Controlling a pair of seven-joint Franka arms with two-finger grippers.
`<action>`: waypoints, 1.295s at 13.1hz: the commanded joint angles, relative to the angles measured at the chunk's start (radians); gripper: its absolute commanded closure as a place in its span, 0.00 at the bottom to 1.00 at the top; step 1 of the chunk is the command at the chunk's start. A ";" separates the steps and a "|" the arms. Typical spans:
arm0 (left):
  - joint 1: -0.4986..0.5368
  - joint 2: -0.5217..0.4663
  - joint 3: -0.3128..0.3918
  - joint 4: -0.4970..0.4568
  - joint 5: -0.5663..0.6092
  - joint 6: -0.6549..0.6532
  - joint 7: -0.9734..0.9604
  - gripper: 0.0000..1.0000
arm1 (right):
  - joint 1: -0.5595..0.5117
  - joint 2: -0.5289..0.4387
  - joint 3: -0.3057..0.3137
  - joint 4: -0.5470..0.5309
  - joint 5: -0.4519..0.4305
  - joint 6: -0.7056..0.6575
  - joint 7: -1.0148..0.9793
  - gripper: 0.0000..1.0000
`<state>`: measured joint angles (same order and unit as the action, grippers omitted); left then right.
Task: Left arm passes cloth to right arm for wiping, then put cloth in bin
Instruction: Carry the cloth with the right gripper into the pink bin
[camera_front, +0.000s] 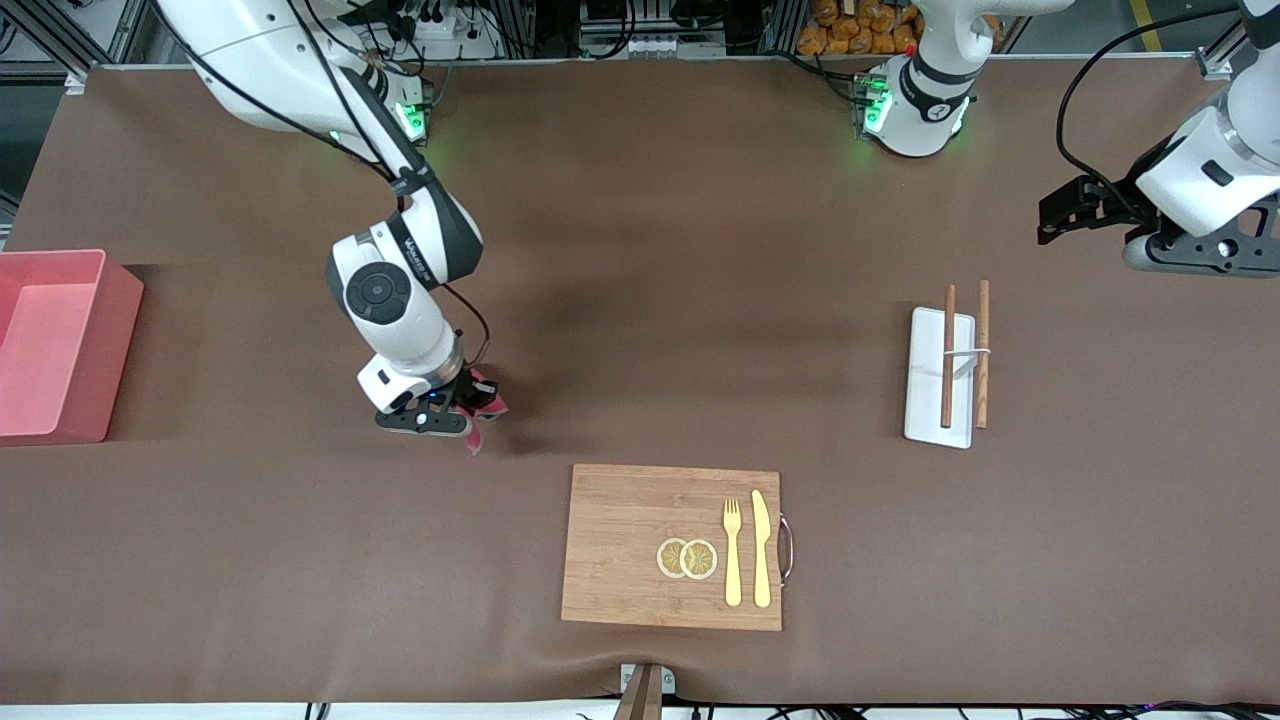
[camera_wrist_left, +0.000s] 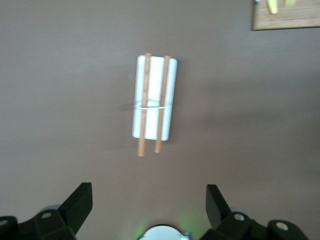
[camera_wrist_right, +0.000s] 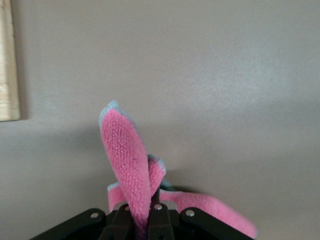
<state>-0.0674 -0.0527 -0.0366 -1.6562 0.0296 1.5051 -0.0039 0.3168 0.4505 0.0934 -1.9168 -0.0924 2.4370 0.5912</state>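
The robot's right gripper will release the raspberry-red cloth inside the far end of the salmon-pink bin (camera_front: 38, 382).
The raspberry-red cloth (camera_front: 486, 406) is pinched in my right gripper (camera_front: 447, 416), which is low over the brown table between the bin and the wooden cutting board. In the right wrist view the cloth (camera_wrist_right: 127, 155) sticks out from between the shut fingers of the right gripper (camera_wrist_right: 141, 216), with one end trailing sideways. The salmon-pink bin (camera_front: 122, 340) stands at the right arm's end of the table and looks empty. My left gripper (camera_front: 1052, 216) is open and empty, held high over the left arm's end of the table; it also shows in the left wrist view (camera_wrist_left: 149, 201).
A wooden cutting board (camera_front: 620, 550) with a yellow fork, a knife and two lemon slices lies near the front edge. A white tray (camera_front: 925, 395) with two brown chopsticks lies under the left gripper's view (camera_wrist_left: 153, 85).
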 joint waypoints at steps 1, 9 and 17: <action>-0.003 -0.015 -0.028 0.030 0.066 0.000 -0.013 0.00 | -0.066 -0.077 -0.008 0.080 0.037 -0.172 -0.057 1.00; 0.018 -0.009 -0.025 0.027 -0.031 0.023 -0.039 0.00 | -0.589 -0.096 -0.008 0.226 0.129 -0.331 -1.107 1.00; 0.075 0.014 -0.028 0.073 -0.048 0.035 -0.022 0.00 | -0.993 0.066 -0.014 0.530 0.125 -0.540 -1.738 1.00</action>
<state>0.0076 -0.0483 -0.0532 -1.6074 -0.0219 1.5450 -0.0355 -0.6128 0.3880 0.0572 -1.5049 0.0237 1.9090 -1.0426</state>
